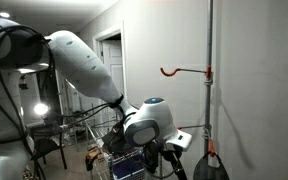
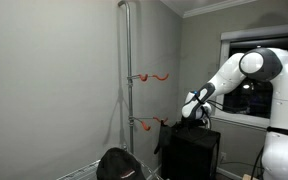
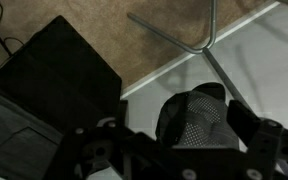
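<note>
My gripper will move down next to the top of the black mesh bag (image 1: 212,156) (image 3: 199,120) by the metal pole and close there.
My gripper (image 3: 176,148) is open, with its dark fingers wide apart at the bottom of the wrist view. Between them, lower down, I see a black mesh bag (image 3: 196,118) hanging against the light wall by a metal pole (image 3: 210,22). In both exterior views the gripper (image 1: 174,147) (image 2: 196,110) hangs in the air beside the pole (image 1: 210,80) (image 2: 127,90) and holds nothing. The bag (image 1: 210,166) (image 2: 116,165) hangs from a lower hook on the pole. Orange hooks (image 1: 184,71) (image 2: 152,76) stick out from the pole.
A black box (image 2: 194,152) (image 3: 59,75) stands under the gripper. A lower orange hook (image 2: 147,122) has the bag hanging by it. A wire cart with a blue item (image 1: 124,160) stands behind the arm. Walls are close behind the pole.
</note>
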`<action>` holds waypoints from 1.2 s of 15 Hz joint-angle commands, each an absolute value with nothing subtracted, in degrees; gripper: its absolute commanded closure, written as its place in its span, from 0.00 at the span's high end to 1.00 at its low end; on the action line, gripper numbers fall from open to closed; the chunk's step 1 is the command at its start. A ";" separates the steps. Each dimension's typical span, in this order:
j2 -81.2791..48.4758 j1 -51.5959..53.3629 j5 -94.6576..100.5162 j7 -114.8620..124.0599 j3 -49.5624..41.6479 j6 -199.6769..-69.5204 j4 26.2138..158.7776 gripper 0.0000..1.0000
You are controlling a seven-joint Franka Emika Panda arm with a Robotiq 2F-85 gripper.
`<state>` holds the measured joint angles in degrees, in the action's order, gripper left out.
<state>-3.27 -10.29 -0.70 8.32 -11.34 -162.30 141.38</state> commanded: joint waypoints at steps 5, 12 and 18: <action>-14.80 -10.90 -9.51 6.61 -7.85 -164.47 131.61 1.00; -25.02 -12.09 -12.81 5.38 -4.47 -167.54 121.21 1.00; -30.20 -12.99 -11.46 5.20 -3.99 -171.13 116.72 1.00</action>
